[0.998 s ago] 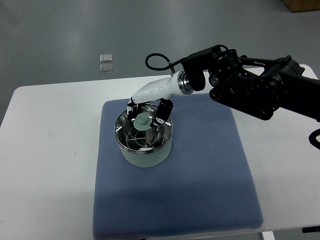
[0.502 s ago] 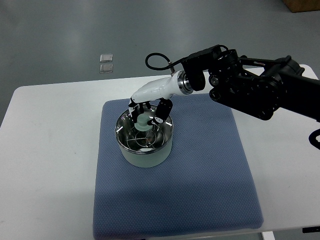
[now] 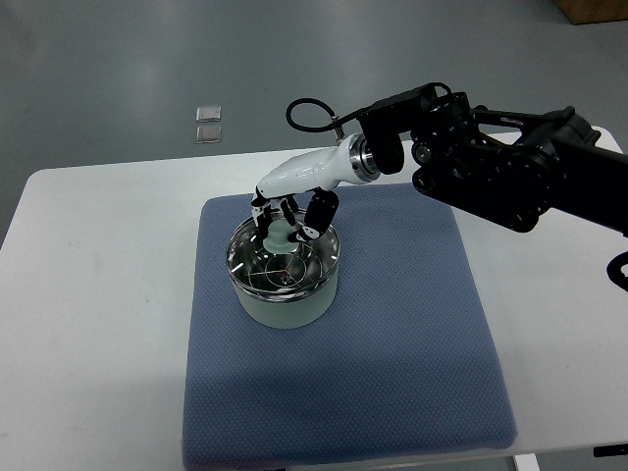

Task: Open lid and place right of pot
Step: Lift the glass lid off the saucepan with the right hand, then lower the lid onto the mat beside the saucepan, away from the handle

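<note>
I will release the glass lid, which is on the pot now, from my right gripper on the blue mat's far end (image 3: 400, 225), next to the pale green pot.
A pale green pot (image 3: 285, 299) stands on a blue mat (image 3: 392, 343) at its upper left. A glass lid (image 3: 283, 265) with a steel rim and a pale green knob (image 3: 279, 235) is on the pot, tilted up slightly at the back. My right hand (image 3: 287, 218) reaches in from the right, white shell and black fingers closed around the knob. The left arm does not show.
The mat lies on a white table (image 3: 88, 324). The mat to the right of the pot is bare. Two small clear squares (image 3: 207, 123) lie on the grey floor beyond the table. My black right arm (image 3: 500, 167) spans the upper right.
My right hand's fingers have closed on the knob and risen slightly, and the lid has shifted up at the back.
</note>
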Available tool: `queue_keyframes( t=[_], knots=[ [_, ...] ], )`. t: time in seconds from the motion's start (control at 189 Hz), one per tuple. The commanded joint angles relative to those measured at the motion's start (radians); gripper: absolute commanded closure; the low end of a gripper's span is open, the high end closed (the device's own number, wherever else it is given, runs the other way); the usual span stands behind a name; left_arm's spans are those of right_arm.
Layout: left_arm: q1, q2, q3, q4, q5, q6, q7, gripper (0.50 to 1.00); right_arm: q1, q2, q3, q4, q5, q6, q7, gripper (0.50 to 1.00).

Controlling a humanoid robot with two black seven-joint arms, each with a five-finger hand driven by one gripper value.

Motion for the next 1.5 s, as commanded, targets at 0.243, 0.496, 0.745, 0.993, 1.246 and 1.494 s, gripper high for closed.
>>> queue_keyframes(
  t=[0.243, 0.496, 0.745, 0.993, 1.246, 1.494],
  knots=[
    [0.0, 0.0, 0.0, 0.0, 0.0, 0.0, 0.0, 0.5, 0.003, -0.015, 0.006, 0.0, 0.002, 0.001, 0.023, 1.0],
    [0.0, 0.0, 0.0, 0.0, 0.0, 0.0, 0.0, 0.5, 0.008, -0.059, 0.061, 0.006, 0.006, 0.021, 0.046, 1.0],
    [0.0, 0.0, 0.0, 0.0, 0.0, 0.0, 0.0, 0.5, 0.028, -0.2, 0.081, 0.032, 0.021, 0.019, 0.092, 1.0],
    [0.0, 0.0, 0.0, 0.0, 0.0, 0.0, 0.0, 0.5, -0.023, -0.314, 0.078, 0.026, 0.023, -0.035, 0.14, 1.0],
    [0.0, 0.0, 0.0, 0.0, 0.0, 0.0, 0.0, 0.5, -0.116, -0.317, 0.061, -0.005, 0.02, -0.121, 0.138, 1.0],
    [0.0, 0.0, 0.0, 0.0, 0.0, 0.0, 0.0, 0.5, -0.188, -0.301, 0.058, -0.084, 0.018, -0.179, 0.14, 1.0]
  ],
)
